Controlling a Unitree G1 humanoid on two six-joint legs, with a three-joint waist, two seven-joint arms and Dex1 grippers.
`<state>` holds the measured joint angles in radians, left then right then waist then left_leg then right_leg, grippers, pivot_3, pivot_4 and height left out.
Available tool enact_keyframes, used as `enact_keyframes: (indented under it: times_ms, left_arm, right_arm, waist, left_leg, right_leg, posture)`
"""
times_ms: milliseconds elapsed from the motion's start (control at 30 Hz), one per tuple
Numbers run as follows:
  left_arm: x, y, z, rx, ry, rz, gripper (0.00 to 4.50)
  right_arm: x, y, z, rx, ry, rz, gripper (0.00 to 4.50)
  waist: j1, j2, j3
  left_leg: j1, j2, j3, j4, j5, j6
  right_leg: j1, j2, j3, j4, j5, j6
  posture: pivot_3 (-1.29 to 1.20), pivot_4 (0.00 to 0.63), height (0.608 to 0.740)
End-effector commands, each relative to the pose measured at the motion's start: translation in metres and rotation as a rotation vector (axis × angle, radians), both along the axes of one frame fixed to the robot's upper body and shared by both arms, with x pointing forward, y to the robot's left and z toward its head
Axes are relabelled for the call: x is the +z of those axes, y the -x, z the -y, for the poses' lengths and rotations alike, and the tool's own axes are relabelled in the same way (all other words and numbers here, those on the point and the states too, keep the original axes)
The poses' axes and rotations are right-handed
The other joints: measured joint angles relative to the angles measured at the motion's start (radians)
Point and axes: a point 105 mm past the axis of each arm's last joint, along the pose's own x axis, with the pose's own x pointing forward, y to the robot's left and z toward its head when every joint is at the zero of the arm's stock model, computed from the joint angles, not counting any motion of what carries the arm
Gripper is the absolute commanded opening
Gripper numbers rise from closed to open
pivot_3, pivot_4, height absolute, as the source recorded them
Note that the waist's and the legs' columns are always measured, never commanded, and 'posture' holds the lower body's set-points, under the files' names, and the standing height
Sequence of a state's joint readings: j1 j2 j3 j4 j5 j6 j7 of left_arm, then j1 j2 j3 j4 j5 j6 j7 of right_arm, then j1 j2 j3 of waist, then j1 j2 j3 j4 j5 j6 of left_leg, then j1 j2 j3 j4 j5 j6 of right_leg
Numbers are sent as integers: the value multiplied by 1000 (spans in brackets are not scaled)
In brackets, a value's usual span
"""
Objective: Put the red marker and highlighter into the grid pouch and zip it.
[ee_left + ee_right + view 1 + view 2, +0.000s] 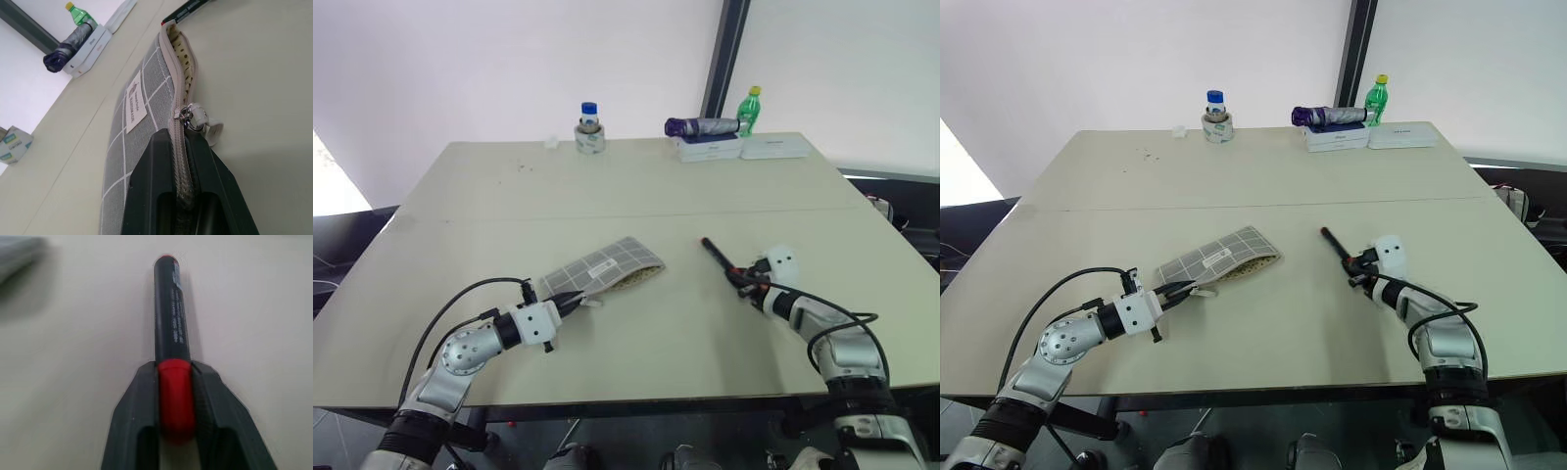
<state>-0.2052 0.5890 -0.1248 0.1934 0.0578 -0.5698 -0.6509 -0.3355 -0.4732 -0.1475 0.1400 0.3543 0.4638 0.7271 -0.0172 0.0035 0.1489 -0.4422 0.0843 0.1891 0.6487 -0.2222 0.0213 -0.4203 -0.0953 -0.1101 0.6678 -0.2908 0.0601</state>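
Observation:
Next, my right gripper lets go of the red marker inside the grid pouch's gaping opening (628,277), on the dotted yellow lining.
The grid pouch (607,266) lies flat on the table left of centre. Its far end gapes open and shows a dotted yellow lining (182,51). My left gripper (570,299) is shut on the pouch's near end along the zipper, just behind the zipper pull (191,113). The red marker (717,254) is held just above the table to the right of the pouch, with its black barrel (171,308) pointing away. My right gripper (744,279) is shut on the marker's red end (174,396), one finger on each side. The highlighter is hidden or out of view.
Along the table's far edge stand a blue-lidded jar on a tape roll (590,130), a folded purple umbrella (702,126) on white boxes (773,147), and a green bottle (749,111). A small white scrap (13,143) sits further left.

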Motion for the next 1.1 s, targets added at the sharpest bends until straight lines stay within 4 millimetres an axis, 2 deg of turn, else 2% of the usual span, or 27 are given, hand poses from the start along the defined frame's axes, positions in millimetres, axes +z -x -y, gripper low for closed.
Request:
enact_keyframes:
  times_ms: [33,100,167,267,467,667,933,1100]
  left_arm:
    - [11,-2,-2,9,5,41,0]
    - [12,-3,-1,6,5,42,0]
    - [12,-4,1,0,4,45,0]
    - [15,-6,3,-3,4,53,0]
    - [18,-9,3,-3,6,60,0]
    - [19,-7,5,-28,-34,80,0]
    - [18,-3,11,-88,-135,130,0]
    - [22,-3,18,-129,-157,154,0]
  right_arm:
    - [45,27,-36,263,-139,105,344]
    - [45,44,-51,374,-140,80,344]
    - [36,56,-63,451,-75,58,344]
    - [29,60,-72,488,-14,58,344]
    - [23,39,-63,419,105,97,344]
    - [15,29,-63,436,267,139,344]
    - [25,16,-101,605,513,313,344]
    - [20,11,-129,781,690,464,344]
  waist:
    - [1,0,0]
    - [3,0,0]
    - [5,0,0]
    - [4,-1,0]
    - [4,-1,0]
    - [4,-1,0]
    - [2,-1,0]
    - [3,-1,0]
  left_leg:
    - [0,0,0,0,0,0]
    - [0,0,-1,0,0,1]
    - [0,0,-1,0,-1,1]
    - [0,0,-1,1,-1,1]
    - [0,-1,-1,1,-1,1]
    - [0,-1,-1,1,-1,1]
    - [0,0,0,1,0,1]
    - [0,-1,1,1,1,-2]
  right_leg:
    - [0,0,0,0,0,0]
    - [0,0,0,0,0,0]
    - [1,-1,-1,0,0,0]
    - [1,-1,-1,-1,0,0]
    - [0,-1,-1,-1,0,0]
    - [0,-1,-1,0,0,0]
    - [0,0,-1,0,0,0]
    - [0,0,-1,0,0,0]
  posture:
    - [0,150,740]
    - [0,150,740]
    - [0,150,740]
    - [0,150,740]
    - [0,150,740]
    - [0,150,740]
    - [0,150,740]
    - [0,150,740]
